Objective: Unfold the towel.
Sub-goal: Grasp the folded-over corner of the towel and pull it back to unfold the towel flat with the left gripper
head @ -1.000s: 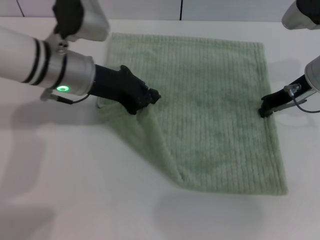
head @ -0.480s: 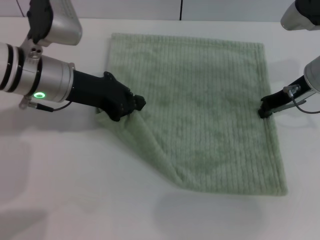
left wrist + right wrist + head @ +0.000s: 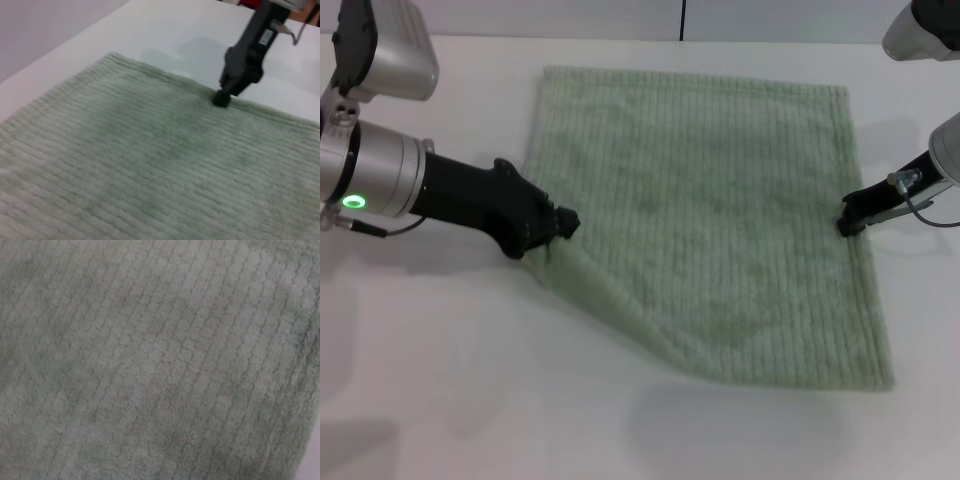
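Next, my left gripper lets go of the towel's drawn-in corner on the bare white table out (image 3: 490, 345) past the diagonal edge.
The pale sage-green ribbed towel (image 3: 720, 210) lies mostly flat on the white table (image 3: 470, 380). Its near-left corner is still drawn in, so the edge there runs diagonally. My left gripper (image 3: 560, 222) is shut on the towel's left edge at the top of that diagonal and holds it low over the table. My right gripper (image 3: 847, 225) is shut, and its tip presses on the towel's right edge. The left wrist view shows the towel (image 3: 125, 165) with the right gripper (image 3: 220, 100) on its far edge. The right wrist view is filled by the towel (image 3: 150, 360).
The white table (image 3: 440, 400) extends bare to the left of and in front of the towel. A wall (image 3: 620, 18) runs behind the table's back edge. The right arm's upper body (image 3: 920, 30) hangs over the back right corner.
My left gripper has moved left with the towel's edge, pulling the folded part outward and widening the towel. The right gripper has stayed on the right edge.
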